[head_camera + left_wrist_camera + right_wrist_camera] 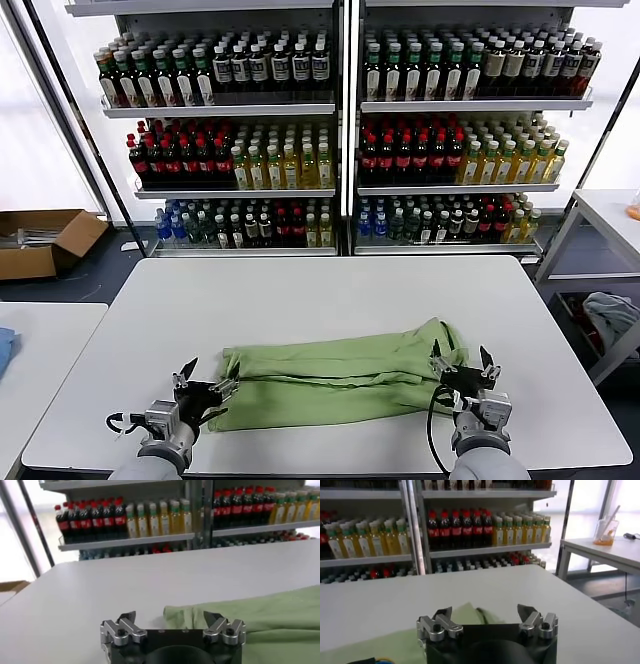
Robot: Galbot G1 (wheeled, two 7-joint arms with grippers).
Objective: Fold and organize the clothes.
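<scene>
The collar end of the green shirt is far from the robot's left gripper, so that gripper should pinch the opposite end (230, 355) and pull the shirt closer before folding it.
The clothes are one light green shirt (340, 375), folded into a long flat band across the near half of the white table (330, 300). Its collar end with a dark edge lies to the right (448, 335). My left gripper (205, 385) stands open at the band's left end, just off the cloth edge (200, 615). My right gripper (463, 367) stands open at the right end, with the collar tip (470, 612) showing between its fingers but not gripped. In both wrist views, left gripper (170, 617) and right gripper (485, 612), the jaws are wide apart and hold nothing.
Shelves of drink bottles (340, 130) stand behind the table. A cardboard box (45, 240) lies on the floor at far left. A second white table (610, 215) stands at right, with a grey-blue cloth bundle (610, 315) below it. Another table edge (40, 340) is at left.
</scene>
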